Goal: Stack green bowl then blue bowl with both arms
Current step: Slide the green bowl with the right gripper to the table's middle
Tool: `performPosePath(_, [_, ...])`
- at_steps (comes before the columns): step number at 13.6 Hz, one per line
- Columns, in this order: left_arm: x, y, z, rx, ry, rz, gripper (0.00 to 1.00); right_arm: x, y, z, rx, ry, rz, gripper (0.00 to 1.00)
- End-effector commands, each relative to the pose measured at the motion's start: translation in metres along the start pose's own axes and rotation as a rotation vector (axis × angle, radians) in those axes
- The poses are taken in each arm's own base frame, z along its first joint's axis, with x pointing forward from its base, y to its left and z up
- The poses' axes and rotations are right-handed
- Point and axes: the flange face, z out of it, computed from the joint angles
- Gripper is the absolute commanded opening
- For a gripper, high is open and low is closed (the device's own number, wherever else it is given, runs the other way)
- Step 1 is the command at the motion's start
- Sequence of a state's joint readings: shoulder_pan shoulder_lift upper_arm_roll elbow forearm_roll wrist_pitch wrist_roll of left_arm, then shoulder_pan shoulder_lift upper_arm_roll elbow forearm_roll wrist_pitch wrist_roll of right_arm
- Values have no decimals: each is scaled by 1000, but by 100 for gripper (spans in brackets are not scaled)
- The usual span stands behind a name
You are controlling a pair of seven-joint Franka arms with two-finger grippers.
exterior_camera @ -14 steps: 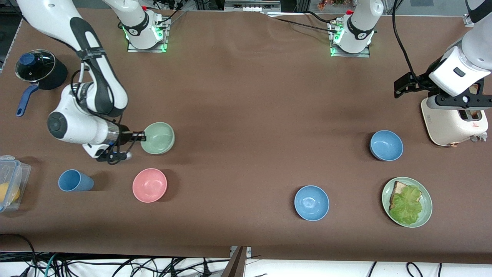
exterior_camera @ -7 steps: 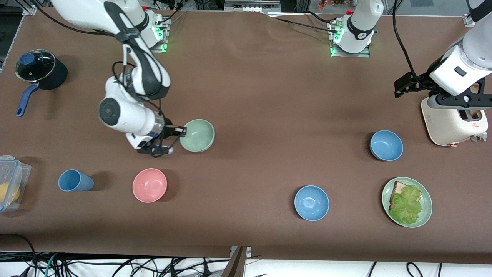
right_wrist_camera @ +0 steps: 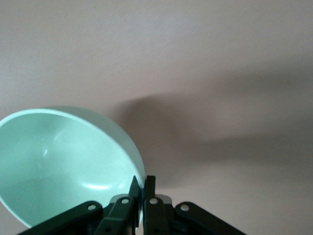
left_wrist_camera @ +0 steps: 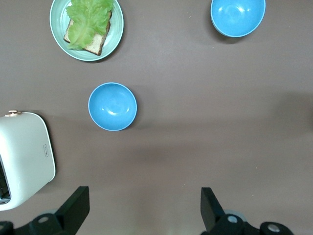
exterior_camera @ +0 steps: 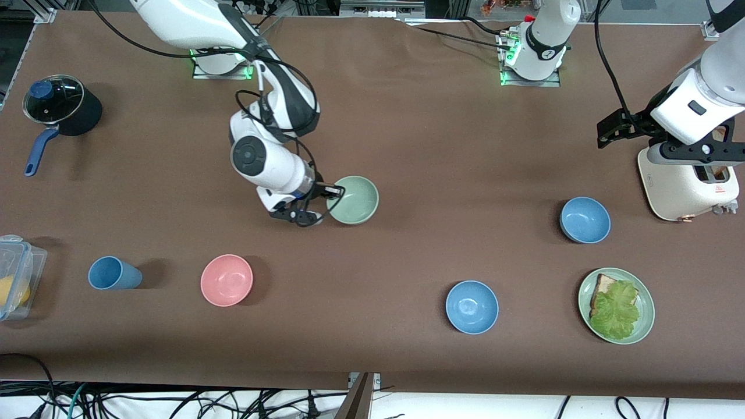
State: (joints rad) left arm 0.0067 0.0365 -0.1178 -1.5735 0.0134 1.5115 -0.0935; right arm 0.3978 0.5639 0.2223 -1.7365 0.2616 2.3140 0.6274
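Observation:
The green bowl, now held above the table's middle, will be let go by my right gripper on the bare middle of the table [exterior_camera: 389,198], between the pot and the toaster.
My right gripper [exterior_camera: 333,190] is shut on the rim of the pale green bowl [exterior_camera: 354,201] and holds it above the middle of the table. In the right wrist view the green bowl [right_wrist_camera: 63,161] hangs from the pinched fingers [right_wrist_camera: 143,188]. Two blue bowls rest on the table: one [exterior_camera: 585,219] beside the toaster, one [exterior_camera: 472,306] nearer the front camera. Both show in the left wrist view, one [left_wrist_camera: 112,106] by the toaster and the other [left_wrist_camera: 238,15] farther off. My left gripper [left_wrist_camera: 143,205] is open and empty, held high over the table beside the toaster, and waits.
A pink bowl [exterior_camera: 226,280] and a blue cup [exterior_camera: 113,273] stand toward the right arm's end. A black pot [exterior_camera: 61,105] and a plastic box [exterior_camera: 14,276] are at that edge. A white toaster [exterior_camera: 687,183] and a green plate with bread and lettuce [exterior_camera: 616,305] are at the left arm's end.
My right gripper has carried the green bowl from near the pink bowl toward the middle of the table. The left arm has not moved.

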Motion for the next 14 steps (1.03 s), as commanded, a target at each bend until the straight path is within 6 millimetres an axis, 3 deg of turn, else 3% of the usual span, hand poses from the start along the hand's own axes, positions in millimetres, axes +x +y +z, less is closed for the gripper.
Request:
performPosePath(1, [2, 1, -6, -13, -7, 11, 100, 0, -28, 23, 14, -9, 36, 0])
performPosePath(7, [3, 0, -4, -15, -12, 20, 100, -12, -50, 68, 5, -46, 80, 0])
performPosePath(11, [2, 0, -4, -16, -13, 20, 100, -19, -59, 82, -3, -55, 91, 0])
performPosePath(12, [2, -1, -3, -19, -14, 19, 100, -19, -59, 82, -4, -55, 91, 8])
performPosePath(13, [3, -1, -3, -20, -14, 19, 100, -18, -60, 81, 0, -53, 92, 57])
performPosePath(14, [5, -1, 0, -21, -18, 19, 100, -15, -59, 77, 2, -49, 90, 63])
